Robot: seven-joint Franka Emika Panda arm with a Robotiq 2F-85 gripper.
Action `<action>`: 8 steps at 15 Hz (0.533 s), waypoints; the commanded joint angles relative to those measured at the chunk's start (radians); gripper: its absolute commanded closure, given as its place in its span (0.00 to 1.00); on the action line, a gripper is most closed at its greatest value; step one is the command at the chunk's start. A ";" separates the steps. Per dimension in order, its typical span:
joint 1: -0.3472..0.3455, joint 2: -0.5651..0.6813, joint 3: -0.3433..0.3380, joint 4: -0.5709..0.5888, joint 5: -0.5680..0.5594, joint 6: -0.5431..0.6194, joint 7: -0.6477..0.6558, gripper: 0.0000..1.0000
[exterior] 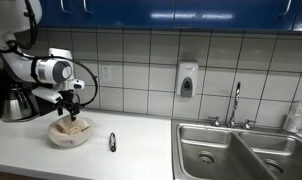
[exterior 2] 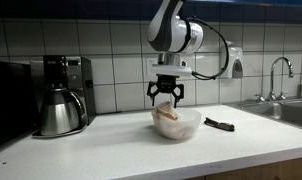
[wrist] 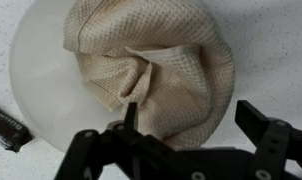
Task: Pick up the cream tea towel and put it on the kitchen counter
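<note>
The small raised fold [exterior: 71,126] [wrist: 142,80] in the middle of the cream tea towel is next for my gripper to go down to and close on.
A cream waffle-weave tea towel [wrist: 151,65] lies crumpled in a white bowl [wrist: 36,85] on the white counter. It shows in both exterior views [exterior: 70,127] [exterior 2: 169,115]. My gripper [wrist: 191,122] is open and points straight down just above the towel, one finger over the towel and the other over the bowl's rim area. In both exterior views the gripper [exterior: 68,104] [exterior 2: 167,96] hovers right over the bowl [exterior: 69,138] [exterior 2: 178,129]. Nothing is held.
A dark small object [exterior: 112,142] [exterior 2: 220,125] lies on the counter beside the bowl. A coffee maker with a steel carafe [exterior 2: 59,110] stands at one side. A double sink [exterior: 241,152] with a faucet is further along the counter.
</note>
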 commanded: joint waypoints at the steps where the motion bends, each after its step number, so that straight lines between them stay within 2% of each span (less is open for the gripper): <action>1: 0.006 -0.012 -0.004 -0.040 -0.016 0.040 0.008 0.00; 8: 0.005 -0.021 0.010 -0.120 0.002 0.086 -0.022 0.00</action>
